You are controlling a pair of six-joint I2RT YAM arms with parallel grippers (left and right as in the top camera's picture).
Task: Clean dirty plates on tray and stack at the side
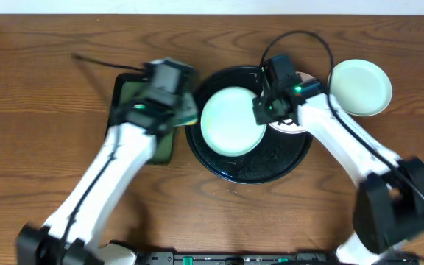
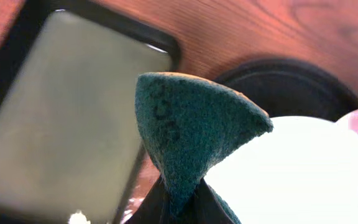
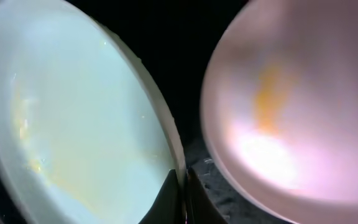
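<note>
My right gripper is to put the pale mint-blue plate down on top of the second mint plate [image 1: 358, 86].
The black tray [image 1: 271, 162] holds a pale mint-blue plate [image 1: 230, 121] with faint yellowish smears [image 3: 73, 118]. My right gripper [image 1: 265, 112] is shut on this plate's right rim [image 3: 180, 186] and holds it tilted. A pale pink plate [image 1: 294, 125] with a yellow smear [image 3: 291, 106] lies on the tray just right of it, mostly under the arm. A second mint plate [image 1: 359, 87] sits on the bare wood at the right. My left gripper [image 1: 186, 110] is shut on a dark green sponge [image 2: 191, 130] at the held plate's left edge [image 2: 291, 168].
A rectangular dark green tray [image 1: 142, 121] lies left of the black tray, under my left arm; it also shows in the left wrist view [image 2: 67, 112]. Wood-grain tabletop [image 1: 43, 96] surrounds both trays.
</note>
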